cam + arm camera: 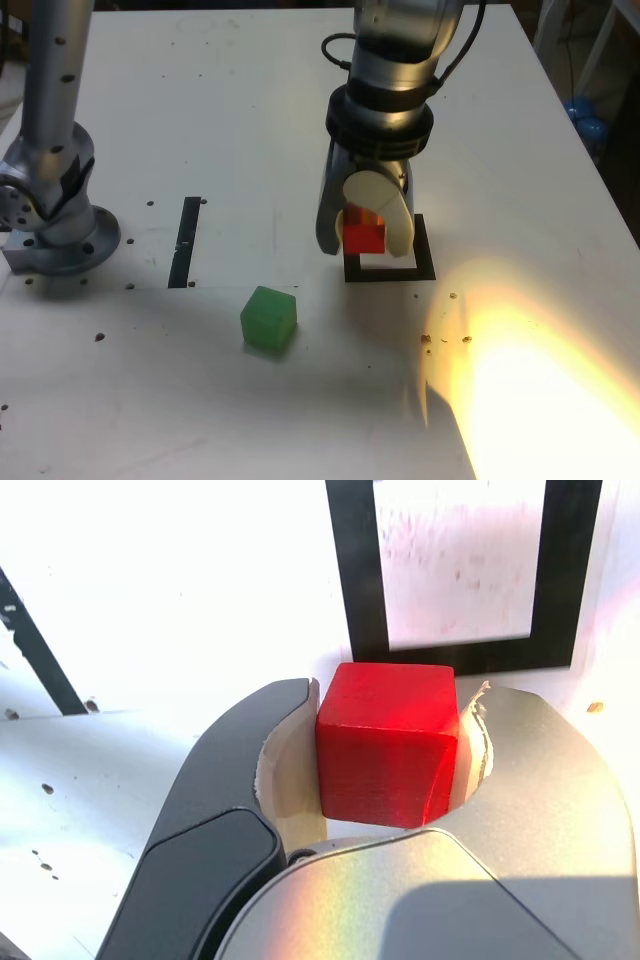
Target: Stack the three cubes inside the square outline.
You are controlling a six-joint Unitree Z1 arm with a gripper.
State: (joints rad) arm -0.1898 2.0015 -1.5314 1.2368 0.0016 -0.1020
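Next, I let go of the red cube on the white centre of the black square outline (pixel 384 247) (pixel 460 568).
My gripper (pixel 364 238) is shut on the red cube (pixel 364 237), which the wrist view shows pinched between the two jaws (pixel 388 742). It hangs just above the table at the near-left part of the square outline (pixel 424 270). In the wrist view the black border with its white centre (pixel 458 570) lies just beyond the cube. The green cube (pixel 269 319) rests on the table toward the exterior view's left and nearer the front. No yellow cube is in view.
A narrow black strip of tape (pixel 186 241) lies on the table at the exterior view's left, beside the arm's grey base (pixel 55 215). A bright glare patch (pixel 540 380) covers the front right of the table. Small dark holes dot the surface.
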